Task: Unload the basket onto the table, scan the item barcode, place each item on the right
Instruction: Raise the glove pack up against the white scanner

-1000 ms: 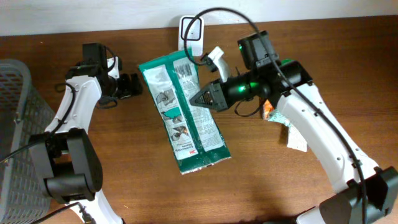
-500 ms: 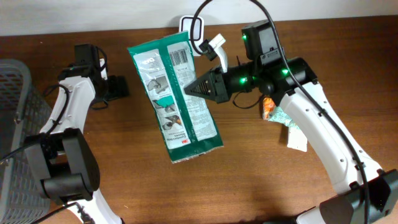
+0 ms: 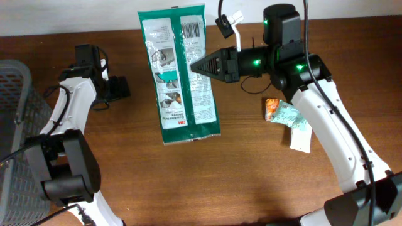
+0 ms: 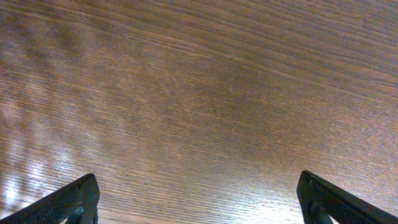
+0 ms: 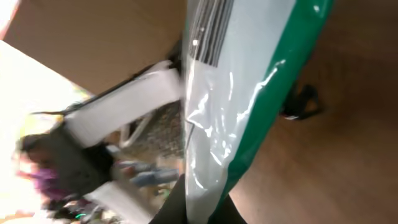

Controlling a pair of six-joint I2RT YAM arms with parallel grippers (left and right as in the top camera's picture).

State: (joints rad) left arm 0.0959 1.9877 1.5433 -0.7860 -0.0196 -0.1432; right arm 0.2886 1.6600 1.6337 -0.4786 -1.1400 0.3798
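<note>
The robot's right gripper needs to release the green and silver packet across the small packets [image 3: 286,101] beyond the white sachet. The packet is still lifted above the table.
A green and silver packet [image 3: 179,75] hangs lifted above the table, long side running front to back. Its barcode [image 3: 193,29] faces up at the far end. My right gripper [image 3: 191,64] is shut on the packet's right edge. In the right wrist view the packet [image 5: 242,93] rises from between the dark fingers [image 5: 180,208], with the barcode [image 5: 208,31] at the top. My left gripper [image 3: 119,88] stands open at the left, apart from the packet. The left wrist view shows my left gripper [image 4: 199,202] wide apart over bare wood.
A grey mesh basket [image 3: 16,125] stands at the left edge. Small packets [image 3: 286,116] and a white sachet [image 3: 300,139] lie on the table under the right arm. The table's back edge meets a white wall just behind the packet.
My right gripper has lifted the packet and carried it toward the back wall, straightening it. The white device at the back edge is now covered by it. The left gripper drew back leftward early on.
</note>
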